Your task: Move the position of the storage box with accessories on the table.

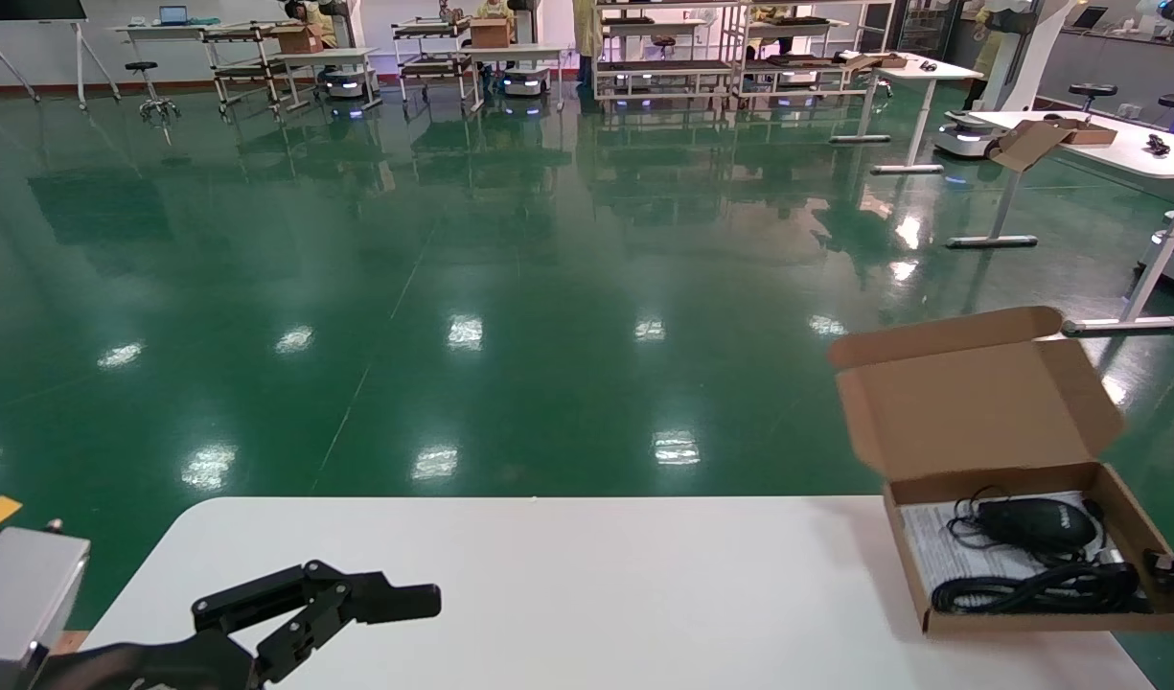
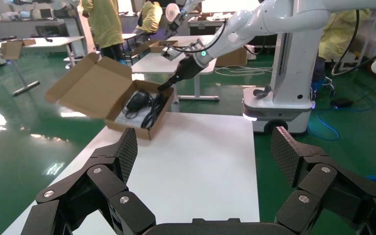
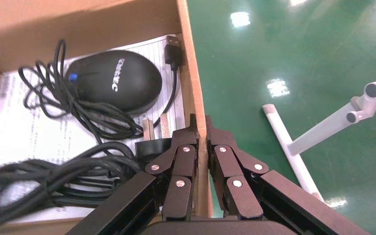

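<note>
The robot's right gripper needs to release the storage box on the white table's far corner (image 1: 981,588), just inside the table's edge.
The storage box (image 1: 1027,621), brown cardboard with its flap lid (image 1: 970,402) standing open, sits at the far right of the white table (image 1: 567,585) and reaches past its right edge. Inside lie a black mouse (image 1: 1032,524), a thick black cable bundle (image 1: 1037,586) and a white leaflet (image 1: 927,546). My right gripper (image 1: 1171,567) is shut on the box's right side wall (image 3: 188,73), one finger inside and one outside. The right wrist view shows the gripper (image 3: 199,125), mouse (image 3: 115,81), cable bundle (image 3: 39,181) and leaflet (image 3: 24,132). My left gripper (image 1: 395,604) is open and empty, high over the table's front left.
The left wrist view shows the box (image 2: 137,129) at the table's far corner, my right arm's gripper (image 2: 169,84) on it, and a white robot base (image 2: 279,112) beyond the table (image 2: 196,166). Green floor surrounds the table. Other desks (image 1: 1104,144) stand far behind.
</note>
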Robot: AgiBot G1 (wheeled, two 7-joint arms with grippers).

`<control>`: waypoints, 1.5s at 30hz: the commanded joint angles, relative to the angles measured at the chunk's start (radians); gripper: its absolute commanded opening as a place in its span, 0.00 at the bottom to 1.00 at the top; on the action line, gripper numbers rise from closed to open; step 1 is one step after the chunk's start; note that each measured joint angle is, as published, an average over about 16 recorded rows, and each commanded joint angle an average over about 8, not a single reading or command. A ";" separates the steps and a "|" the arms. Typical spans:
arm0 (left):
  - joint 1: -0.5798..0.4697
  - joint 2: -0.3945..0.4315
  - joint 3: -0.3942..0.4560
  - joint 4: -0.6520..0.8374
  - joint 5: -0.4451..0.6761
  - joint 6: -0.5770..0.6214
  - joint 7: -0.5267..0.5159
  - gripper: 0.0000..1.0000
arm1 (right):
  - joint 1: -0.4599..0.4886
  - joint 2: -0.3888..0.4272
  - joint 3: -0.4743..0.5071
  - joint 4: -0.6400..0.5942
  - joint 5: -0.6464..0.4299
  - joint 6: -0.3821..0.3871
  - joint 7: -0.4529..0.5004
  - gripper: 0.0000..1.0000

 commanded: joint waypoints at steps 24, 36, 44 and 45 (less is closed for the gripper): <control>0.000 0.000 0.000 0.000 0.000 0.000 0.000 1.00 | -0.038 -0.035 0.023 0.006 0.032 0.019 -0.049 0.73; 0.000 0.000 0.000 0.000 0.000 0.000 0.000 1.00 | -0.044 -0.037 0.025 0.002 0.035 0.012 -0.063 1.00; 0.000 0.000 0.000 0.000 0.000 0.000 0.000 1.00 | -0.053 -0.036 0.027 0.002 0.039 0.019 -0.077 1.00; 0.000 0.000 0.000 0.000 0.000 0.000 0.000 1.00 | -0.053 -0.036 0.028 0.003 0.040 0.021 -0.079 1.00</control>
